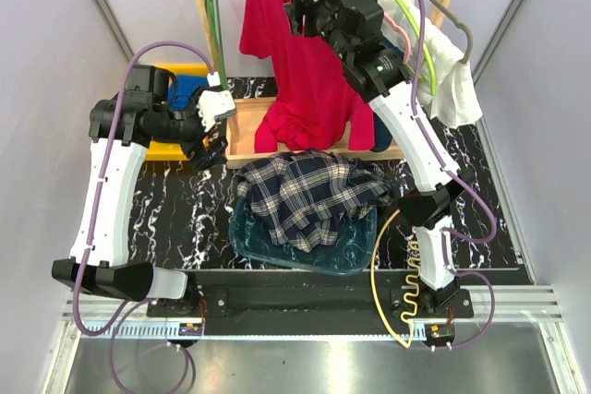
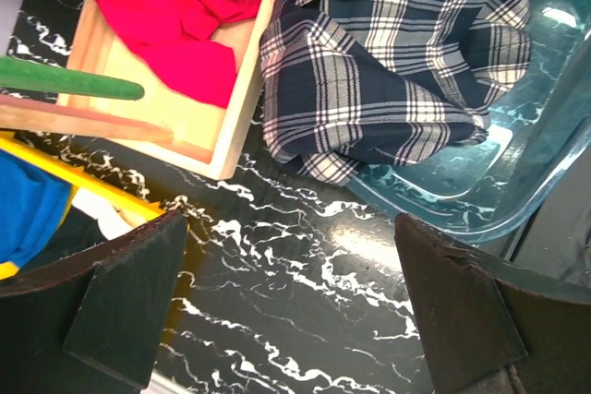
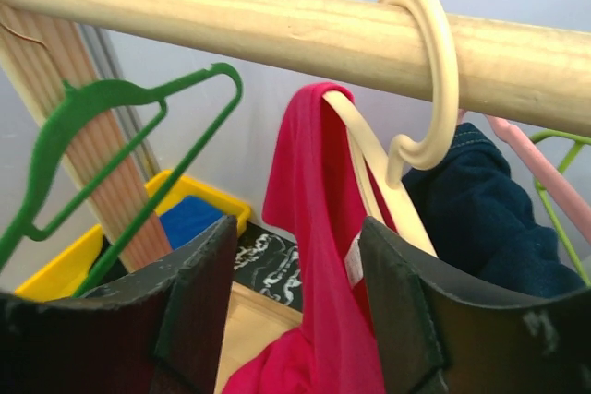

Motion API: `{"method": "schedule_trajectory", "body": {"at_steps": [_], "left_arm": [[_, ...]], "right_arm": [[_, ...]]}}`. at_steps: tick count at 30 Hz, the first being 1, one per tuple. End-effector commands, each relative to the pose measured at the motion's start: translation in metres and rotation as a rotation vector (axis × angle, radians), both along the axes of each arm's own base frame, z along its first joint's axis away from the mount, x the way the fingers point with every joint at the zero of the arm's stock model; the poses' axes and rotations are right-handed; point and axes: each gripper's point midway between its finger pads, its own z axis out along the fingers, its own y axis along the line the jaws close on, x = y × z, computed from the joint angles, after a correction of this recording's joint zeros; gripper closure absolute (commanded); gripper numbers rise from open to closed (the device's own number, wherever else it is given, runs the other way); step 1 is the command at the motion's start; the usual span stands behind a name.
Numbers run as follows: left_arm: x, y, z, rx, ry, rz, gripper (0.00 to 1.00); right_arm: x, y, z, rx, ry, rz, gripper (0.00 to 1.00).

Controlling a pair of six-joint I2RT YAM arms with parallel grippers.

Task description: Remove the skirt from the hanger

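Note:
The cream hanger slants past the side of my open fingers, so my right gripper will move across and grip just below its hook [image 3: 402, 197] before it lifts the hanger off.
The dark navy skirt [image 3: 480, 219] hangs on the pale pink hanger [image 3: 545, 177] at the right of the wooden rod [image 3: 231, 16]. In the top view the skirt [image 1: 382, 134] is mostly hidden behind my right arm. My right gripper [image 3: 297, 228] is open, high up just under the rod, and points at the red T-shirt [image 3: 319, 228] on a cream hanger [image 3: 420, 71]. The skirt lies to the right of its fingers, apart from them. In the top view this gripper [image 1: 300, 8] is at the T-shirt's top. My left gripper [image 2: 291, 311] is open and empty, at a middle height over the black marble table [image 2: 277, 320].
A green hanger [image 3: 120, 163] hangs left on the rod; a grey hanger [image 1: 459, 32] and a white garment [image 1: 452, 80] hang right. The plaid shirt [image 1: 309, 193] lies in a teal glass tray [image 1: 305, 263]. A yellow bin [image 1: 175, 73] with blue cloth sits far left, by the wooden rack base [image 1: 242, 136].

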Motion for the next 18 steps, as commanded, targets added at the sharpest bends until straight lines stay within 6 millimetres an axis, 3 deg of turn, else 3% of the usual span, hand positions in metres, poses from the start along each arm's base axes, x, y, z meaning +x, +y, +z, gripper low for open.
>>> {"method": "schedule_trajectory", "body": {"at_steps": [1,3,10,11,12,13,15,18], "left_arm": [[-0.023,0.007,0.006,0.03,0.029,-0.001,0.01],[-0.022,0.007,0.006,0.03,0.028,-0.002,0.01],[-0.02,0.005,0.006,0.026,0.03,-0.012,0.01],[-0.019,0.005,0.005,0.025,0.033,-0.012,0.01],[-0.019,0.004,0.004,0.021,0.037,-0.012,0.01],[-0.02,0.004,0.002,0.02,0.046,-0.014,0.01],[-0.02,0.003,-0.001,0.02,0.056,-0.021,0.01],[-0.02,0.004,-0.002,0.025,0.055,-0.023,0.01]], "right_arm": [[-0.012,0.001,0.036,0.103,-0.062,0.051,0.41],[-0.013,0.003,0.035,0.11,-0.056,0.065,0.5],[-0.017,0.01,0.026,0.141,0.007,0.107,0.64],[-0.019,0.01,0.025,0.136,0.017,0.117,0.61],[-0.028,0.011,0.035,0.151,0.006,0.144,0.43],[-0.034,0.009,0.045,0.167,-0.009,0.156,0.38],[-0.052,0.003,0.074,0.201,-0.071,0.192,0.33],[-0.063,-0.01,0.1,0.228,-0.136,0.172,0.3]]}}
